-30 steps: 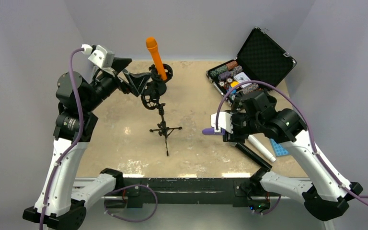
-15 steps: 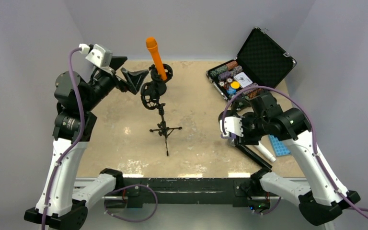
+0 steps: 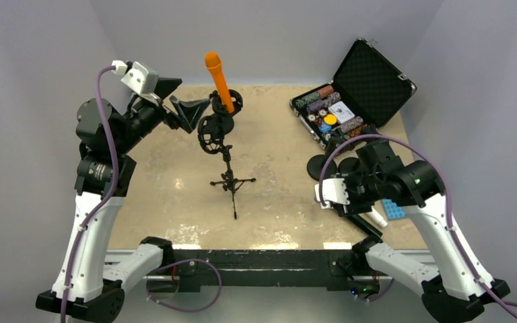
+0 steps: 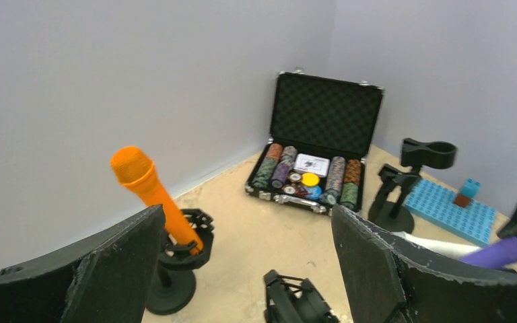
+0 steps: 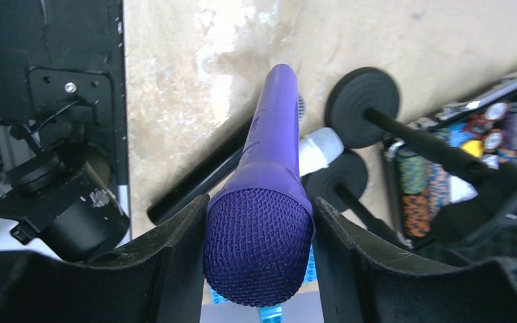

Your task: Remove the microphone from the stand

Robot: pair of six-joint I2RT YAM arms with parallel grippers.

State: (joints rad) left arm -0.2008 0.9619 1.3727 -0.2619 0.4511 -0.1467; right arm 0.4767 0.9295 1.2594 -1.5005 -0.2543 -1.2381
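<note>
My left gripper should take the microphone's handle [image 5: 273,128] before my right gripper, which holds the purple microphone by its head with the handle straight ahead, takes hold again crosswise.
An orange microphone [image 3: 219,82] stands tilted in a black shock-mount stand [image 3: 233,101] at the back of the table; it also shows in the left wrist view [image 4: 151,192]. My left gripper [image 3: 198,111] is open and empty, just left of it and of an empty shock mount on a tripod [image 3: 210,134]. In the left wrist view the orange microphone rises beside the left finger [image 4: 108,262]. My right gripper [image 5: 259,249] is shut on a purple microphone [image 5: 272,175], held low over the near right of the table. The right gripper [image 3: 350,202] hides that microphone in the top view.
An open black case of poker chips [image 3: 330,111] sits at the back right. Two black round-base stands [image 3: 323,165] stand beside it. A white microphone [image 5: 320,151], a black microphone [image 5: 198,182] and a blue studded plate [image 3: 394,208] lie under the right arm. The tripod legs [image 3: 232,183] spread mid-table.
My right arm has swung right and toward the near edge with the purple microphone, which now sits hidden beneath it. My left gripper has stayed just left of the empty shock mount.
</note>
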